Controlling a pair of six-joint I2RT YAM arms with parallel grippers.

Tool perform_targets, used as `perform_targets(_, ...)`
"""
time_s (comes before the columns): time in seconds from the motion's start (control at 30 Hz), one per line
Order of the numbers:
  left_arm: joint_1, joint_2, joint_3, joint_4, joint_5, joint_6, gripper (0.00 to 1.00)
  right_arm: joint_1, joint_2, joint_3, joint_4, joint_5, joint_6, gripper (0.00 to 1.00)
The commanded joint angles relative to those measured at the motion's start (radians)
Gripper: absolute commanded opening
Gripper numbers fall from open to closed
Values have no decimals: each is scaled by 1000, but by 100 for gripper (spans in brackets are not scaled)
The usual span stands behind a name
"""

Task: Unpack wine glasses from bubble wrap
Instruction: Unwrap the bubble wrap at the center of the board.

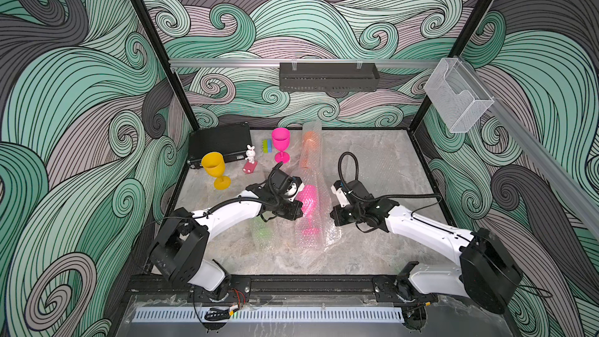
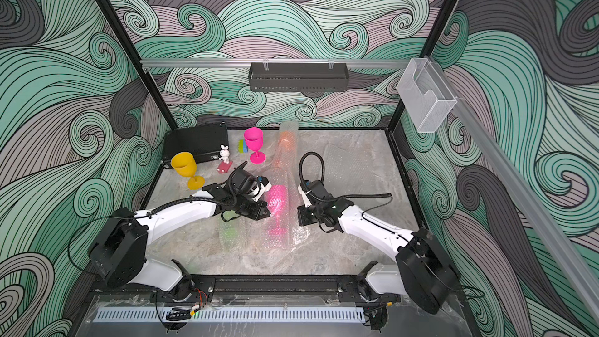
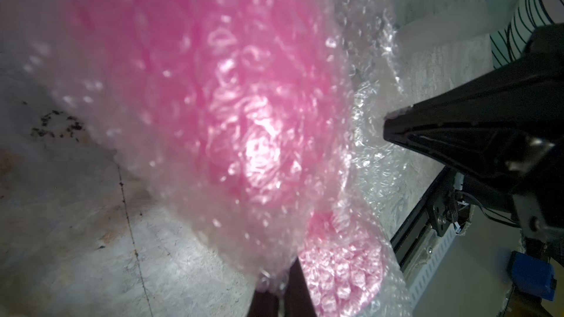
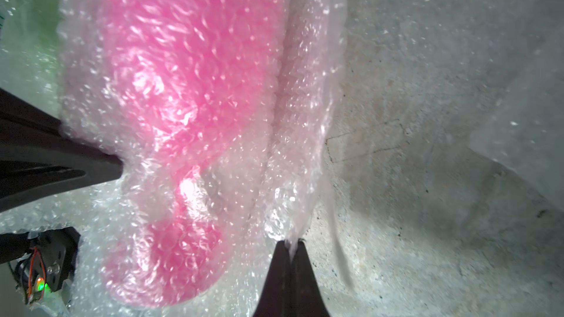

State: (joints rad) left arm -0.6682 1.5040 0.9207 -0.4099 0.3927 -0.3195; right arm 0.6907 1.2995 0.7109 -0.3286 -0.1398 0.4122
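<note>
I am pinching the side of the tube with my left gripper and keeping the roll shut, so I need to open that gripper and take the wrap over the hot pink bowl (image 1: 308, 197).
A hot pink wine glass (image 1: 308, 204) (image 2: 277, 202) lies mid-table inside a tube of bubble wrap (image 1: 319, 218) (image 4: 305, 86). My left gripper (image 1: 300, 205) (image 3: 280, 288) is shut on the wrap at the tube's left side. My right gripper (image 1: 333, 218) (image 4: 291, 243) is shut on a loose edge of the same wrap at its right side. A lime green wine glass (image 1: 262, 233) lies wrapped under my left arm. An orange one (image 1: 310, 147) lies wrapped at the back. A yellow wine glass (image 1: 215, 166) and a second pink one (image 1: 280, 142) stand upright, bare.
A black case (image 1: 220, 142) sits at the back left, with a white rabbit figure (image 1: 250, 153) and a green-blue block (image 1: 266, 145) beside it. A flattened bubble wrap sheet (image 1: 372, 163) lies at the right. A black shelf (image 1: 329, 76) and a white mesh basket (image 1: 457, 98) hang on the walls.
</note>
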Motion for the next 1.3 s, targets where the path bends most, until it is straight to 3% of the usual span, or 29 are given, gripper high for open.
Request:
perform_targets(0.0,-7,45,68,-4,-3,26,0,-17,-28,-14,-101,97,67,0)
perform_targets(0.53,-4,83,108,-82,-59,18,24,-91,-177,-68,-198,169,101,0)
perform_targets(0.63,-3,75,126,-123,-64,15,34,-93,-186,-75,-203,152,102,0)
perform_targets(0.8,-2,61,213,-213,-47,-18,44,-94,-193,-76,-194,114,108,0)
perform_targets(0.97,-9,72,286,-227,24,-80,46,-93,-193,-74,-178,98,106,0)
perform_targets(1.27,-64,168,381,-375,-155,-51,49,-94,-185,-81,-156,89,105,0)
